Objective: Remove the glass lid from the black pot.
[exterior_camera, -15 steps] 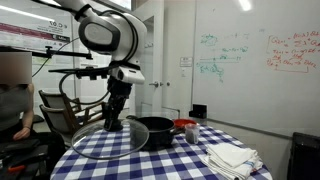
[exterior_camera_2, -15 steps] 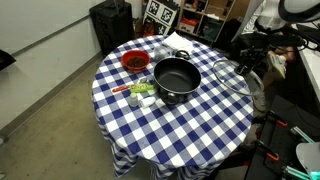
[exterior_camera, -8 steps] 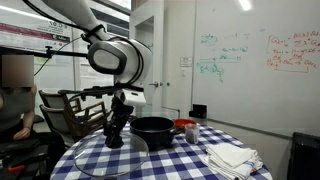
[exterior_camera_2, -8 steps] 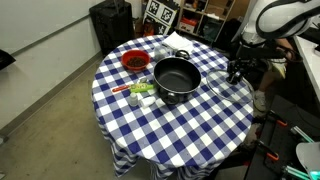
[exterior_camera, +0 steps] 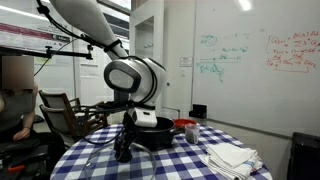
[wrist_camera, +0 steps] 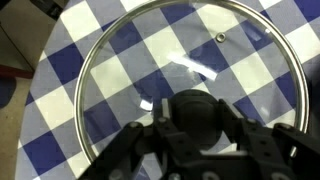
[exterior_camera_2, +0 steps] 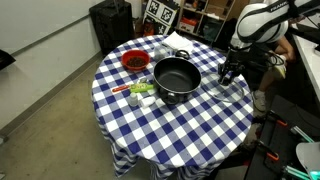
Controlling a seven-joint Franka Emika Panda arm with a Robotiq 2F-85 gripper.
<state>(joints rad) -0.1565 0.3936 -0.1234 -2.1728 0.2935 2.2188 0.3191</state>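
I should let go of the glass lid with my gripper on the blue-checked cloth (exterior_camera: 130,169) in front of the black pot.
The black pot (exterior_camera_2: 175,80) stands open near the middle of the blue-checked table; it also shows in an exterior view (exterior_camera: 152,130). The glass lid (exterior_camera_2: 230,90) is held just above the cloth beside the pot, near the table's edge. In the wrist view its clear dome (wrist_camera: 150,60) and thin rim fill the frame. My gripper (wrist_camera: 197,125) is straight above it, its two fingers shut on the lid's black knob (wrist_camera: 197,112). The gripper shows low over the table in both exterior views (exterior_camera: 124,150) (exterior_camera_2: 225,78).
A red bowl (exterior_camera_2: 135,62) and some small items (exterior_camera_2: 140,92) sit on the pot's other side. White cloths (exterior_camera: 232,157) lie by the table's edge. A chair (exterior_camera: 60,108) and a seated person (exterior_camera: 12,100) are beyond the table.
The arm has carried the lid down from raised and tilted above the table. The lid is now just above the cloth beside the pot.
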